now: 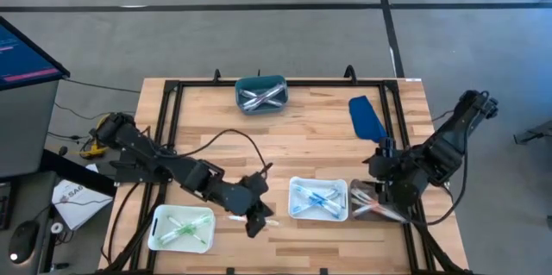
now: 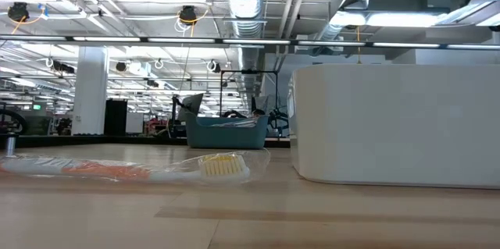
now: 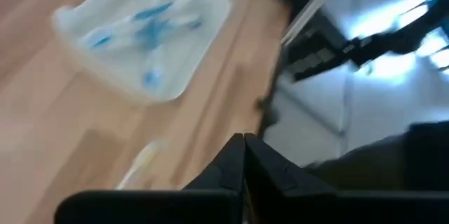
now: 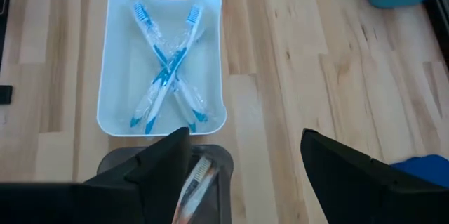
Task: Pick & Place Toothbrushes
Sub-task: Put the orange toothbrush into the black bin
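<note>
My right gripper should close on the orange-handled toothbrush's end (image 1: 274,222) closest to the pale blue tray, to take the toothbrush over from my left gripper.
An orange-handled toothbrush in a clear wrapper (image 2: 133,169) lies flat on the wood near the table's front edge, showing pale beside my left gripper (image 1: 256,220) in the high view. That gripper hovers over it, shut, with nothing between its fingers (image 3: 243,155). My right gripper (image 4: 245,175) stands open above a dark tray (image 4: 165,182) at the front right that holds orange toothbrushes (image 4: 196,182). Several blue toothbrushes (image 4: 165,69) lie crossed in a pale blue tray (image 1: 317,199). Green ones (image 1: 183,228) lie in a white tray at the front left.
A teal bin (image 1: 261,94) with more brushes stands at the far middle, and a blue lid-like piece (image 1: 366,117) lies at the far right. A black frame runs round the table. Bare wood lies between the bin and the front trays.
</note>
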